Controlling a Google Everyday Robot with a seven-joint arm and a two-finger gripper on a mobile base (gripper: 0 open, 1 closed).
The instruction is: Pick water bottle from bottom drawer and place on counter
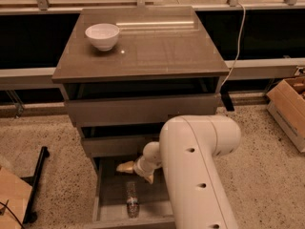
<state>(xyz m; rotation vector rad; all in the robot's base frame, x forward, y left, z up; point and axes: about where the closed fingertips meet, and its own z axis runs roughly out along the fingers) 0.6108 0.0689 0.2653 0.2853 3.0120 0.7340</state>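
Next, I bring my gripper down to the water bottle's back end (131, 188), the one nearer the cabinet, and close it there.
The water bottle (132, 200) lies lengthwise in the open bottom drawer (97, 198), near its front middle. My gripper (135, 172) hangs over the back of that drawer, just under the middle drawer's front and above and behind the bottle, not touching it. Its tan fingers (124, 166) are spread and hold nothing. The glossy counter (157, 49) tops the cabinet. My thick white arm (198, 171) covers the drawer's right part.
A white bowl (102, 35) stands on the counter's back left. The top and middle drawers (143, 109) are closed. A cardboard box (289, 109) sits on the floor at the right. A black stand (35, 185) and a cardboard piece are at the left.
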